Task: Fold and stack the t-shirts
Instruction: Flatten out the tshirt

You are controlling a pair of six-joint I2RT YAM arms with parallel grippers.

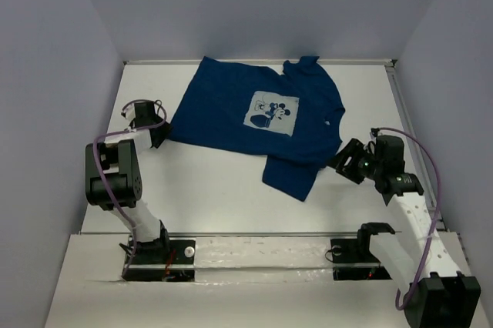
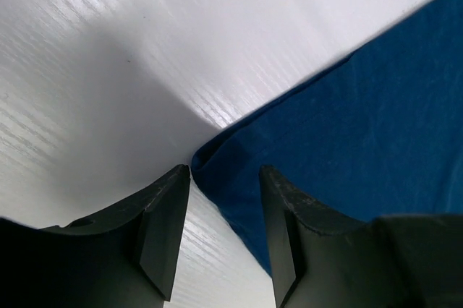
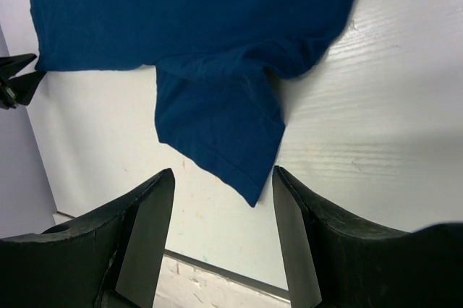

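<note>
The near sleeve's outer corner (image 1: 303, 195) (image 3: 252, 198) on the blue t-shirt is the next place my right gripper needs to go to and close.
A dark royal-blue t-shirt (image 1: 231, 108) lies spread flat on the white table, with its white chest print (image 1: 271, 112) facing up. One sleeve (image 1: 291, 174) points toward the near edge. My left gripper (image 1: 158, 137) is open at the shirt's left hem corner. In the left wrist view the corner (image 2: 217, 170) lies between the open fingertips of the left gripper (image 2: 225, 172), not pinched. My right gripper (image 1: 344, 160) is open and empty beside the shirt's right side. In the right wrist view the right gripper (image 3: 223, 174) frames the sleeve (image 3: 217, 127).
Grey walls enclose the table (image 1: 208, 189) on the left, back and right. A raised edge strip (image 1: 254, 235) runs along the near side by the arm bases. Purple cables (image 1: 431, 166) loop off both arms. The left fingertip (image 3: 16, 80) shows in the right wrist view.
</note>
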